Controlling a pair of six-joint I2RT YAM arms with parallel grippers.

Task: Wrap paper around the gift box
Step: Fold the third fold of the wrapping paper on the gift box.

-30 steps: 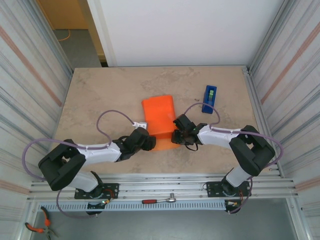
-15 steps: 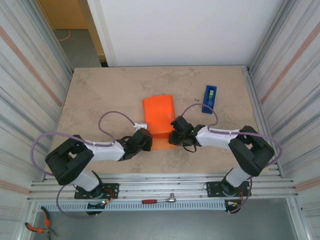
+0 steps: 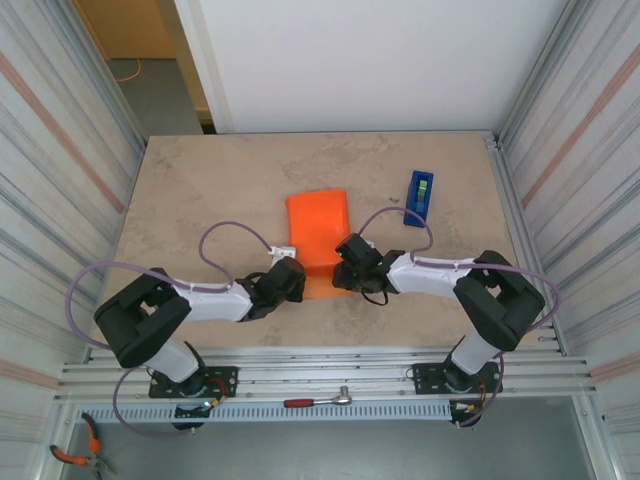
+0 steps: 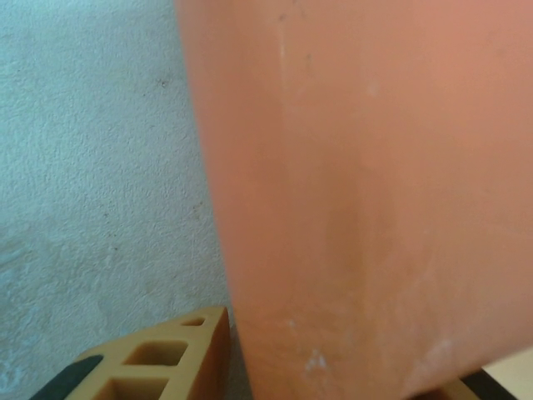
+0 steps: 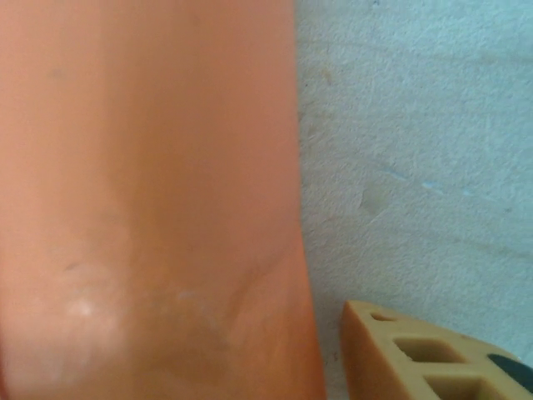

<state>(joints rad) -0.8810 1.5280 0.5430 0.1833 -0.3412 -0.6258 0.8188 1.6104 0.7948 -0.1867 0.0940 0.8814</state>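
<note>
The left gripper's fingers straddle the wide orange paper at its near corner, so next the left gripper opens, backs away and pinches the paper corner's narrow fold [image 3: 308, 285].
The orange paper [image 3: 318, 232] lies folded into a raised oblong at the table's middle, with a flat flap [image 3: 322, 288] at its near end. The gift box is hidden under it. My left gripper [image 3: 293, 283] sits at the flap's left corner and my right gripper [image 3: 343, 272] at its right corner. In the left wrist view the paper [image 4: 366, 192] runs between both fingers [image 4: 158, 358] of the left gripper [image 4: 333, 371], which hugs it. In the right wrist view the paper [image 5: 150, 200] covers most of the right gripper [image 5: 216, 367]. Its one visible finger [image 5: 416, 358] stands slightly off the paper's edge.
A blue tape dispenser [image 3: 420, 197] stands at the back right, apart from the paper. Striped curtains [image 3: 70, 190] close in both sides of the beige marbled tabletop [image 3: 200, 190]. A rail [image 3: 330, 370] runs along the near edge.
Both grippers have stayed at the near flap, the right sliding slightly inward and the left sinking a little. The left jaws have narrowed around the paper. The flap now looks narrower.
</note>
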